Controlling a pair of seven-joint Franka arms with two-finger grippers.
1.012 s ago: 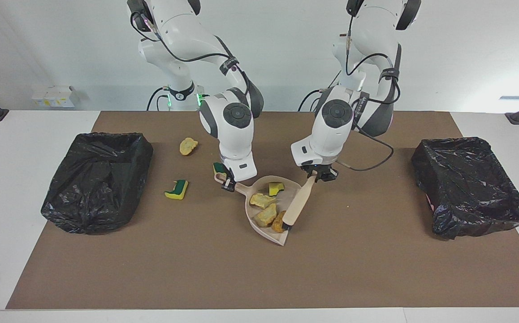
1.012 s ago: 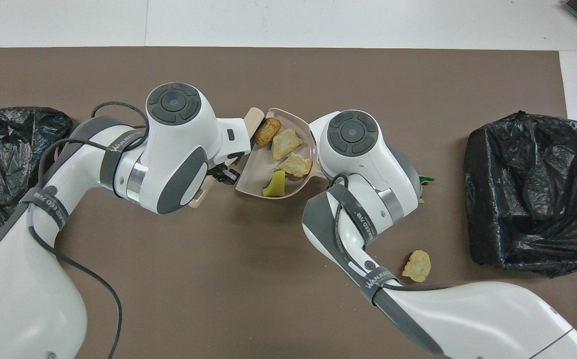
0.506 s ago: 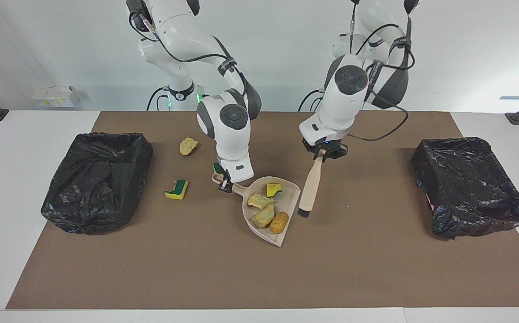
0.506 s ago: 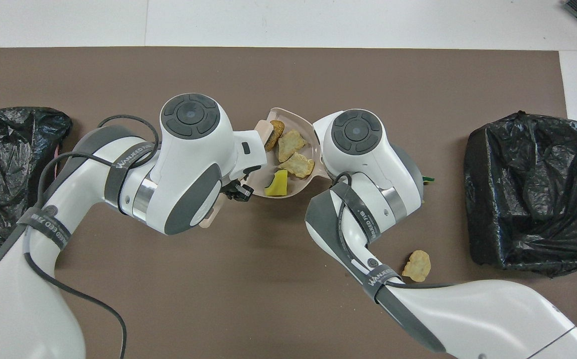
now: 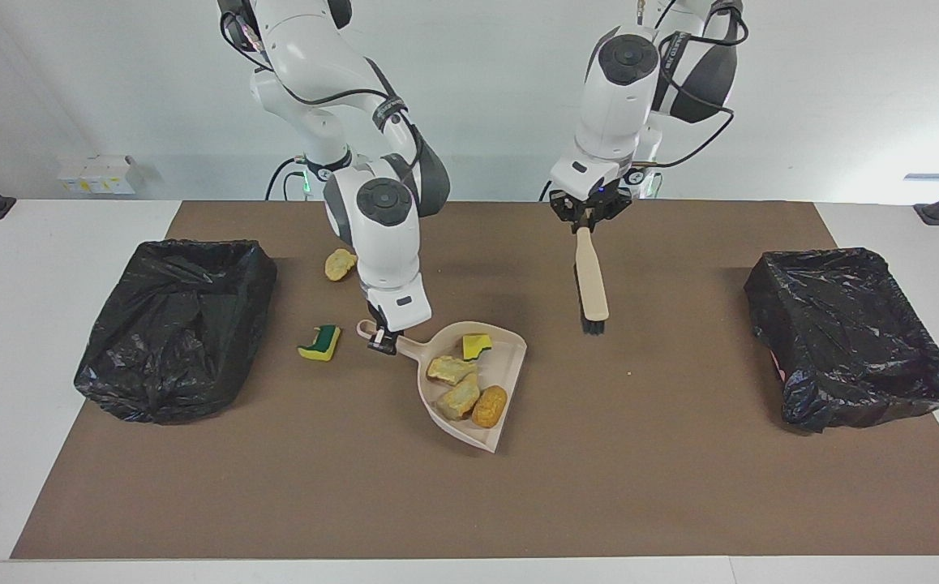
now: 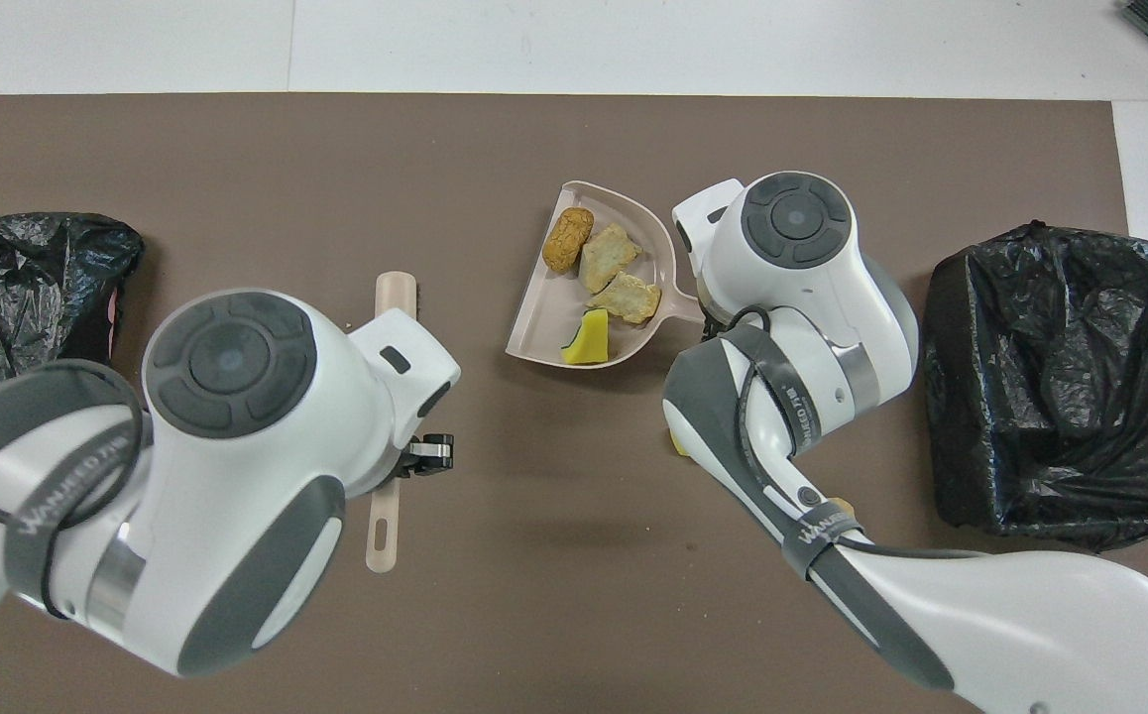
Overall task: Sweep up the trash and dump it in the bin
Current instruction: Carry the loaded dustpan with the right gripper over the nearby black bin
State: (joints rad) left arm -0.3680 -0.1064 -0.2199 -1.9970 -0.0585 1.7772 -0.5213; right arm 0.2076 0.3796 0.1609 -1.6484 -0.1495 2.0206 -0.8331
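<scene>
My left gripper is to let go of the beige brush, now held raised with bristles down, soon. Next, I set it on the bare mat point(image 6: 524, 548) between my arms, nearer to me than the dustpan.
My right gripper point(image 5: 380, 341) is shut on the handle of the beige dustpan point(image 5: 510, 350), which it holds low over the middle of the mat. The pan point(image 6: 544, 332) carries several trash chunks: an orange one point(image 5: 490, 405), two tan ones point(image 5: 449, 369) and a yellow-green one point(image 5: 476, 346). A yellow-green chunk point(image 5: 319, 343) and a tan chunk point(image 5: 340, 264) lie loose on the mat toward the right arm's end. Another yellow bit point(image 6: 678, 441) peeks out under the right arm. My left gripper point(image 5: 589, 219) is raised and shut on the beige brush point(image 5: 591, 280), which hangs bristles down.
Two bins lined with black bags stand on the brown mat: one point(image 5: 177, 324) at the right arm's end, next to the loose chunks, and one point(image 5: 851, 332) at the left arm's end. White table shows around the mat.
My left gripper lifted the brush out of the dustpan and carried it up and toward the robots. My right gripper shifted the loaded dustpan a little toward the right arm's end.
</scene>
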